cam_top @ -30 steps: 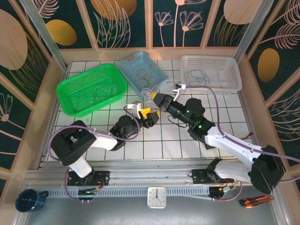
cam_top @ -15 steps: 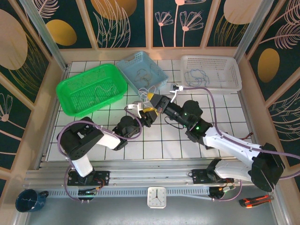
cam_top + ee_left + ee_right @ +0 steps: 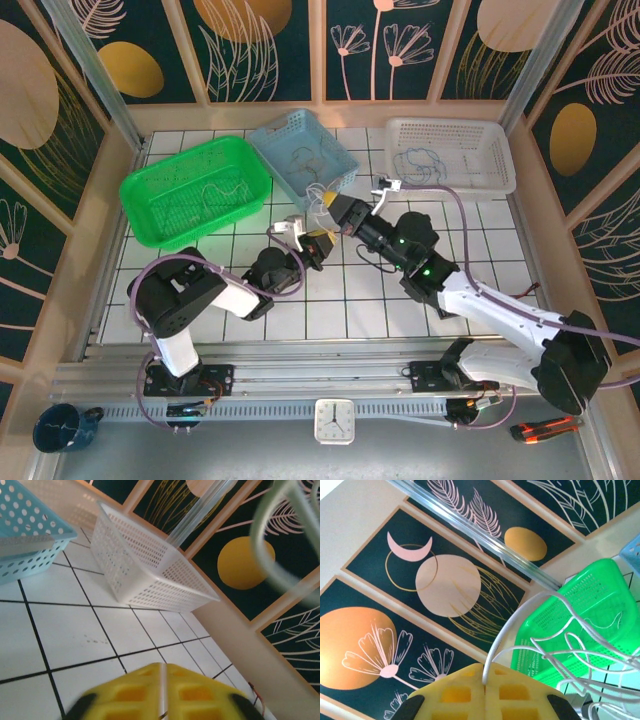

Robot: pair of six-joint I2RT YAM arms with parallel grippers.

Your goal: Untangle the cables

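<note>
The pale cable loop arcs outside my left gripper's closed fingers, so it should open and take a piece of the cable clump [image 3: 318, 206] before pulling away.
A clump of thin pale cables [image 3: 319, 193] hangs between the two grippers, just in front of the blue basket. My right gripper [image 3: 327, 206] is shut on a white cable [image 3: 516, 620] that rises out of its yellow jaws [image 3: 484, 674] and joins several white loops [image 3: 580, 652]. My left gripper [image 3: 317, 240] sits right below it. Its yellow jaws [image 3: 164, 669] are closed together, with a thin pale strand pinched in the seam. A blurred pale cable loop [image 3: 263, 555] arcs close above the left wrist camera.
A green basket [image 3: 128, 192], a blue basket [image 3: 346, 168] and a white basket [image 3: 506, 162] stand along the back, each with thin wires inside. The white basket [image 3: 150, 565] lies ahead of the left gripper, and the green basket [image 3: 590, 600] lies behind the held loops. White tiles lie in front.
The left gripper's jaws have closed from wide open, and it has shifted slightly down under the right gripper. The right gripper stayed shut on its cable and moved only slightly.
</note>
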